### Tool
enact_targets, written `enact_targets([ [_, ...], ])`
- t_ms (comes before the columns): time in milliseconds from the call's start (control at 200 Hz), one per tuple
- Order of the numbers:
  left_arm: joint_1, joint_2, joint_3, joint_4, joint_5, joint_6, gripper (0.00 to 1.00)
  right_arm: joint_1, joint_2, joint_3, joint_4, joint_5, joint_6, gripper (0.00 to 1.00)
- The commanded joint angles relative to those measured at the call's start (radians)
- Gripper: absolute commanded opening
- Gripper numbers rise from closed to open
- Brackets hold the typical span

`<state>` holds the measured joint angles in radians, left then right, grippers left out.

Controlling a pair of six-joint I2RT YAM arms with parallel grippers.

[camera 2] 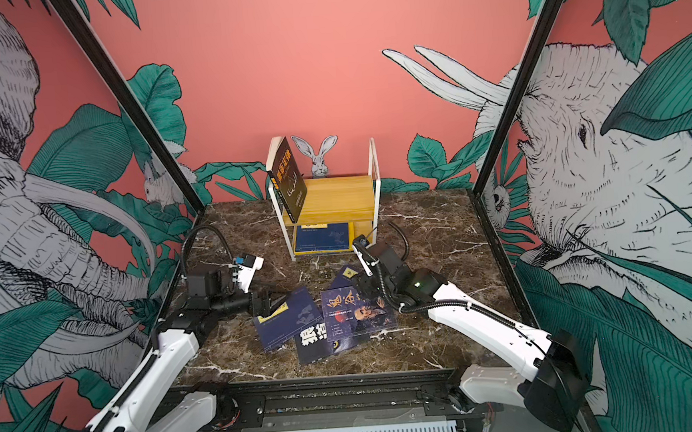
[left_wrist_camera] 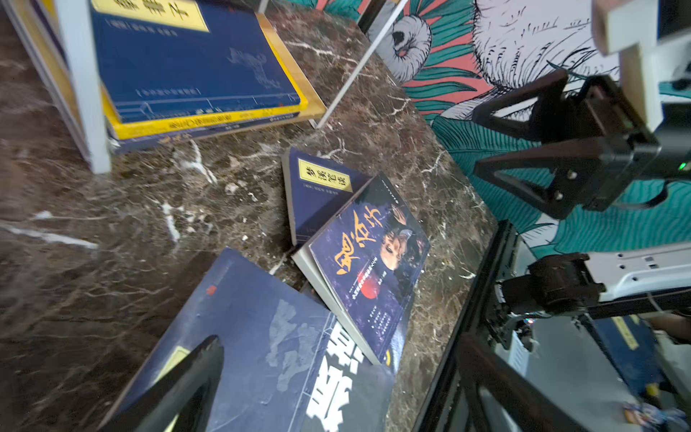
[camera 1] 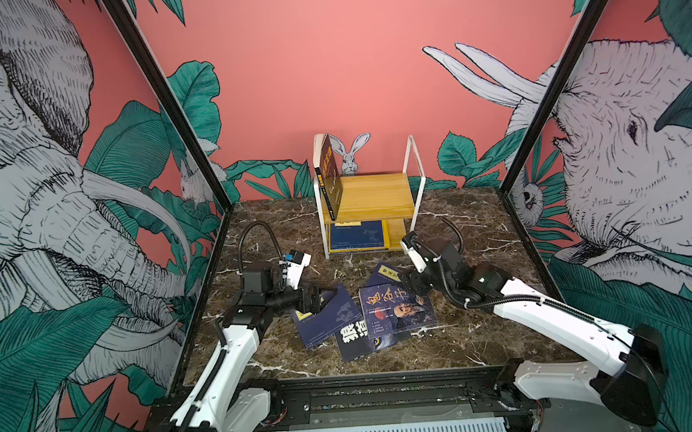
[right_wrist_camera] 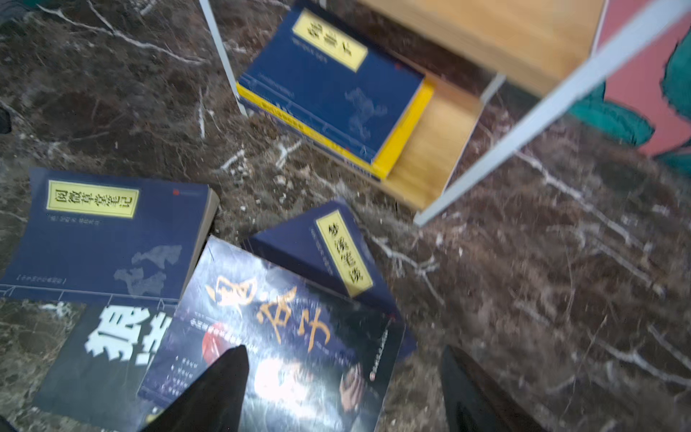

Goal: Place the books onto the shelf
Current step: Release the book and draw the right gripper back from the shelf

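Observation:
The robot's left gripper needs to next move to the portrait book's back corner (camera 1: 361, 292) (left_wrist_camera: 302, 259), at the end of its gold title nearest the labelled navy book, and close.
The shelf (camera 1: 380, 191) (camera 2: 335, 199) stands at the back middle of the table. A dark book (camera 1: 329, 176) leans upright at the left of its upper board. A stack of navy and yellow books (camera 1: 358, 235) (right_wrist_camera: 336, 86) lies on its lower board. Several books overlap on the table in front: a navy one with a yellow label (camera 1: 326, 316) (left_wrist_camera: 254, 336), a dark one with white characters (camera 1: 351, 341), a portrait-cover one (camera 1: 399, 311) (right_wrist_camera: 284, 329) and another navy one (camera 1: 383, 273) (left_wrist_camera: 318, 190). My left gripper (camera 1: 327, 294) (left_wrist_camera: 340, 348) is open over the labelled navy book. My right gripper (camera 1: 411, 284) (right_wrist_camera: 344, 351) is open over the portrait book's edge.
The dark marble table (camera 1: 487, 290) is boxed in by painted side walls and two slanted black frame posts (camera 1: 161, 96). A black rail (camera 1: 389, 383) runs along the front edge. Both arms reach in from the front corners.

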<state>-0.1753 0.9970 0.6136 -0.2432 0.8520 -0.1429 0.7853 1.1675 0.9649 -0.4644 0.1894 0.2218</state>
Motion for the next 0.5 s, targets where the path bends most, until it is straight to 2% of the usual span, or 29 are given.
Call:
enact_targets([
  [0, -0.025, 0.065, 0.011, 0.073, 0.048, -0.118, 0.97, -0.019, -0.076, -0.062, -0.071, 0.007, 0.161, 0.84],
  [205, -0.066, 0.139, -0.016, 0.164, 0.055, -0.207, 0.97, -0.071, -0.136, -0.198, -0.085, -0.049, 0.269, 0.83],
  [355, -0.136, 0.213, -0.007, 0.182, 0.053, -0.211, 0.96, -0.114, -0.124, -0.253, -0.086, -0.104, 0.314, 0.76],
  [495, -0.166, 0.284, 0.020, 0.184, 0.059, -0.219, 0.96, -0.141, -0.105, -0.291, -0.100, -0.127, 0.351, 0.70],
])
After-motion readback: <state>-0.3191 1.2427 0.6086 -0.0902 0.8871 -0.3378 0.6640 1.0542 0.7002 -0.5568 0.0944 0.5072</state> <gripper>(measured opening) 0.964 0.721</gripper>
